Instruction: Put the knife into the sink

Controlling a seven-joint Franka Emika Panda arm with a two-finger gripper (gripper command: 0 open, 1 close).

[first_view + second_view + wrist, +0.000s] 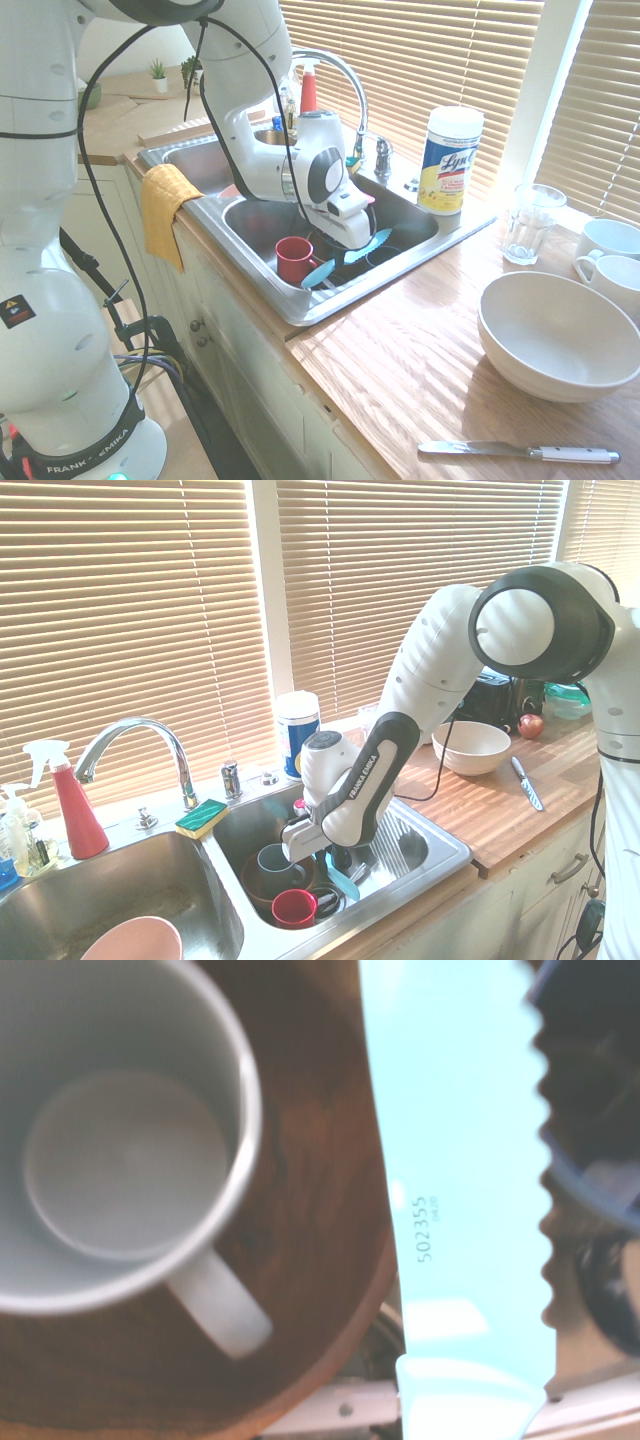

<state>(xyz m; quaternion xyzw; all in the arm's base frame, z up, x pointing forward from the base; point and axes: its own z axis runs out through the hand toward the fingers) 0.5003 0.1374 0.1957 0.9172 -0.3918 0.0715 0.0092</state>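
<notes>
The turquoise knife, hanging low inside the sink basin now, will be let go by my gripper between the brown bowl and the dark blue mug (pixel 331 886) (pixel 460 1270) in the sink.
The turquoise knife (pixel 318 272) hangs low inside the right basin of the steel sink (pixel 300 312), its two ends sticking out either side of my gripper (pixel 352 248), which is shut on its middle. From the other side the knife (pixel 341 879) slants down below the gripper (pixel 334 859), just over the dishes. Under it sit a red mug (pixel 293 258), a grey mug (pixel 275 860) and a brown bowl (pixel 254 886). Up close, the serrated blade (pixel 460 1190) crosses beside the grey mug (pixel 120 1140) in the brown bowl (pixel 310 1210).
A slim silver knife (pixel 520 452) with a white handle lies on the wooden counter near a white bowl (pixel 560 335). A wipes canister (pixel 450 160), a glass (pixel 530 222) and the faucet (pixel 340 70) ring the sink. The other basin holds a pinkish bowl (pixel 130 942).
</notes>
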